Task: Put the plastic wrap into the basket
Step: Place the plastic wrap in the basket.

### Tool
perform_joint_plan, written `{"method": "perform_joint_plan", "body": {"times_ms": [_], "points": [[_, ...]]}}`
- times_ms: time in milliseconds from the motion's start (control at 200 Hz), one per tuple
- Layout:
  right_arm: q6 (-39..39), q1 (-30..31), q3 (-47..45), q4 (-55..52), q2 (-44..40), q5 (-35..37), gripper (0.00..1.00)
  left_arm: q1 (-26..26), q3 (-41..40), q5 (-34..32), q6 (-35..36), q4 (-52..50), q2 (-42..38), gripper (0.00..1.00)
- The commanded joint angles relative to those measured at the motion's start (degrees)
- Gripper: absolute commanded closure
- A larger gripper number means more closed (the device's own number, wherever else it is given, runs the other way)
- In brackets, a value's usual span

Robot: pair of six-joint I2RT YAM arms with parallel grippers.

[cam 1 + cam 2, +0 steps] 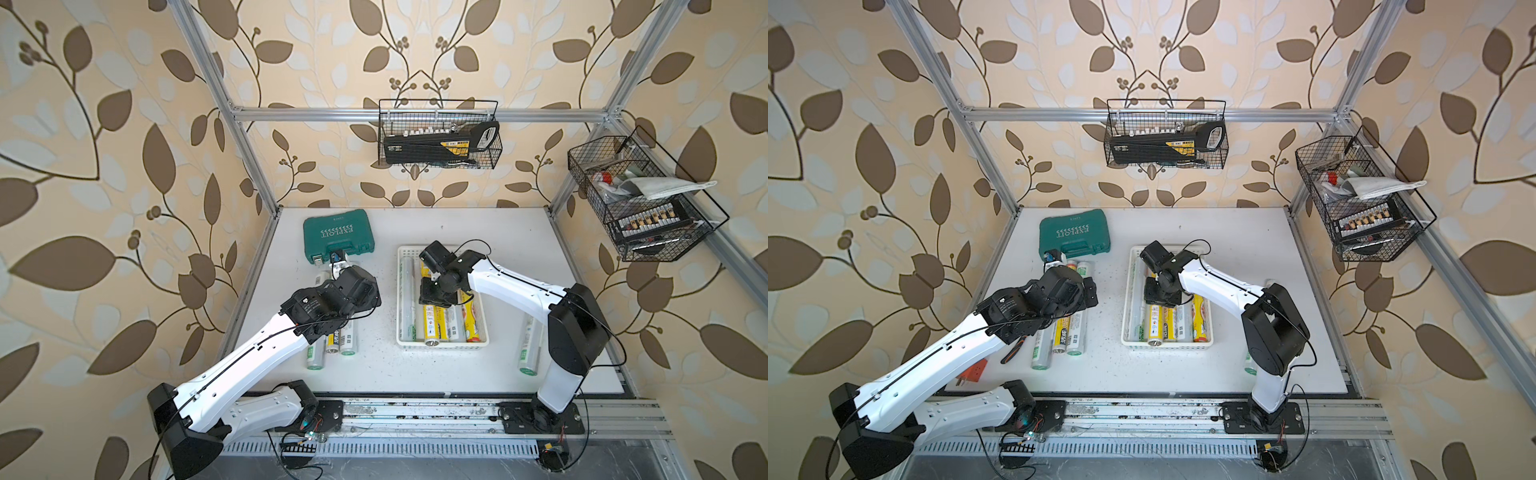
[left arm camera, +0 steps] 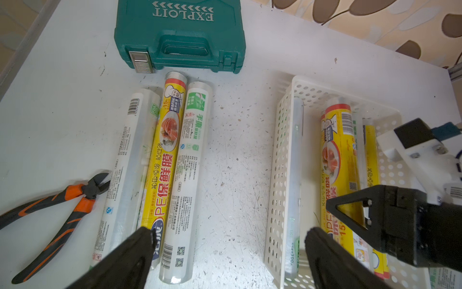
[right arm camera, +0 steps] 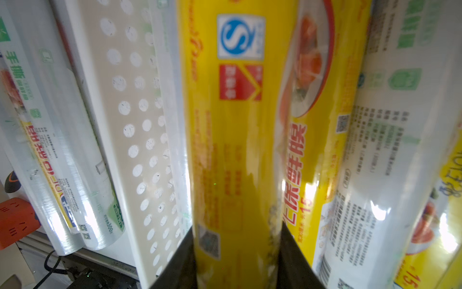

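Next, my right gripper releases the yellow roll so that it sits in the gap (image 1: 423, 301) (image 3: 235, 142) between the silver roll and the other yellow roll.
The white perforated basket (image 1: 442, 344) (image 2: 277, 175) stands mid-table and holds several rolls of plastic wrap. Low inside it, my right gripper (image 1: 434, 297) (image 3: 236, 240) is shut on a yellow roll (image 3: 232, 125) (image 2: 340, 162), next to a silver roll along the basket wall (image 3: 132, 130). Left of the basket, three rolls (image 1: 332, 345) lie side by side on the table: silver-white (image 2: 125, 162), yellow (image 2: 162, 150) and green-white (image 2: 190, 162). Another green-white roll (image 1: 528, 349) lies by the right arm. My left gripper (image 2: 230, 235) (image 1: 365, 297) hangs open over the bare table between the three rolls and the basket, holding nothing.
A teal tool case (image 1: 337, 237) (image 2: 180, 37) lies behind the three rolls. Orange-and-black pliers (image 2: 62, 207) (image 1: 1013, 351) rest beside the silver-white roll. Black wire baskets hang on the back wall (image 1: 438, 133) and the right wall (image 1: 636, 199).
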Motion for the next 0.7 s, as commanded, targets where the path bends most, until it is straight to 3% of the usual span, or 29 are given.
{"method": "perform_joint_plan", "body": {"times_ms": [0, 230, 700], "points": [[-0.16, 0.42, 2.21, 1.31, 2.13, 2.11, 0.66, 0.66, 0.51, 0.40, -0.23, 0.76, -0.37, 0.01], [-2.38, 0.42, 8.49, -3.53, 5.30, 7.05, 0.65, 0.66, 0.36, 1.83, -0.56, 1.46, 0.36, 0.01], [-0.41, 0.51, 4.64, 0.76, 8.83, 7.40, 0.65, 0.66, 0.95, 1.46, -0.07, 1.37, 1.03, 0.01]]}}
